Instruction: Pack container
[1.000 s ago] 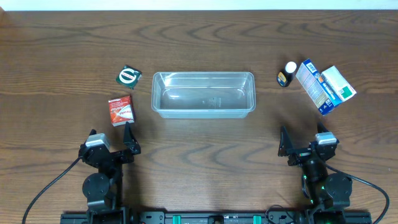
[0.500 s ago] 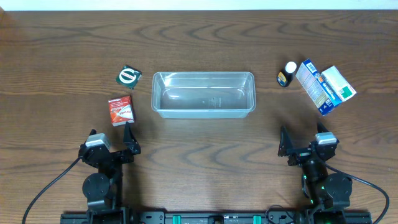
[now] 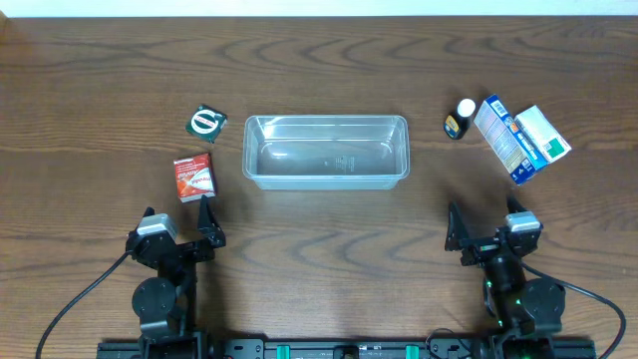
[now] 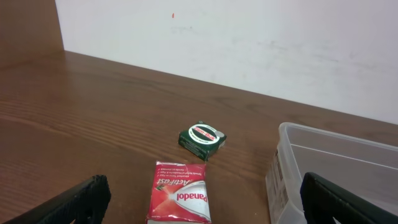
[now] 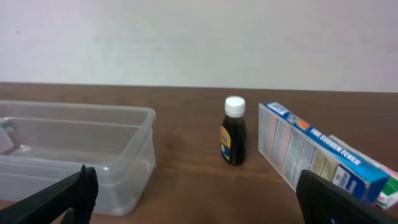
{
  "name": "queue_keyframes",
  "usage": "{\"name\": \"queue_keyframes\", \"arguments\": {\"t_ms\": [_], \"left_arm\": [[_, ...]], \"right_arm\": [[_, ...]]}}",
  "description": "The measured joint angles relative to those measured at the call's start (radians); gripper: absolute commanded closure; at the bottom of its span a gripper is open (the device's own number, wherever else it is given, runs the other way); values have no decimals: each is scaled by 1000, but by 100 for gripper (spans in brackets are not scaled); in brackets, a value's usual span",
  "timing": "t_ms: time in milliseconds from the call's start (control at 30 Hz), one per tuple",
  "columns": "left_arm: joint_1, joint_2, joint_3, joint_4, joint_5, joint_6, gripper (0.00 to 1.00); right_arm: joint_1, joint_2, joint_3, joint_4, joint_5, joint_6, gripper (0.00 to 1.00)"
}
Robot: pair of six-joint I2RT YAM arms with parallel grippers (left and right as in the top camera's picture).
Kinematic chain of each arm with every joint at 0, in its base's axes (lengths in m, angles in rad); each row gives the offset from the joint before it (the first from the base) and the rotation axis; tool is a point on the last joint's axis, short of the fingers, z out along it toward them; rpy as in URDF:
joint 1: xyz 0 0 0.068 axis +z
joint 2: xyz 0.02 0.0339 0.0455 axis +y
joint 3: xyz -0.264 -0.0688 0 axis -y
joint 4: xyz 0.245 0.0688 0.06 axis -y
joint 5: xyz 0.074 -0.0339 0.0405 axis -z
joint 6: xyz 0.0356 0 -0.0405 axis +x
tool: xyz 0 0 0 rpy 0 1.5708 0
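Observation:
The robot's right gripper will go to the blue box next and close across the middle of its narrow top side (image 3: 516,135) (image 5: 314,132), close to the printed logo.
The clear plastic container (image 3: 326,151) sits empty at the table's middle; it also shows in the left wrist view (image 4: 329,171) and the right wrist view (image 5: 74,152). A red Panadol box (image 3: 193,178) (image 4: 180,200) lies to its left, with a green square box (image 3: 206,123) (image 4: 202,139) behind it. A small dark bottle with a white cap (image 3: 460,119) (image 5: 234,131), a blue box (image 3: 503,139) (image 5: 314,152) and a green-white box (image 3: 544,134) stand at the right. My left gripper (image 3: 178,227) (image 4: 202,205) is open and empty just short of the red box. My right gripper (image 3: 485,231) (image 5: 199,196) is open and empty.
The brown wooden table runs to a white wall at the back (image 4: 249,43). Both arm bases sit at the front edge (image 3: 164,299) (image 3: 518,299).

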Motion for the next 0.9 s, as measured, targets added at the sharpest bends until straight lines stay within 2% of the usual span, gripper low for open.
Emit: {"name": "queue_keyframes", "arguments": {"t_ms": [267, 400, 567, 733, 900], "left_arm": [[0, 0, 0, 0, 0, 0, 2], [0, 0, 0, 0, 0, 0, 2], [0, 0, 0, 0, 0, 0, 2], [0, 0, 1, -2, 0, 0, 2], [0, 0, 1, -2, 0, 0, 2]], "right_arm": [[-10, 15, 26, -48, -13, 44, 1], [-39, 137, 182, -184, -12, 79, 1], [-91, 433, 506, -410, -12, 56, 1], [-154, 804, 845, -648, -24, -34, 1], [-196, 1139, 1141, -746, -72, -156, 1]]}}
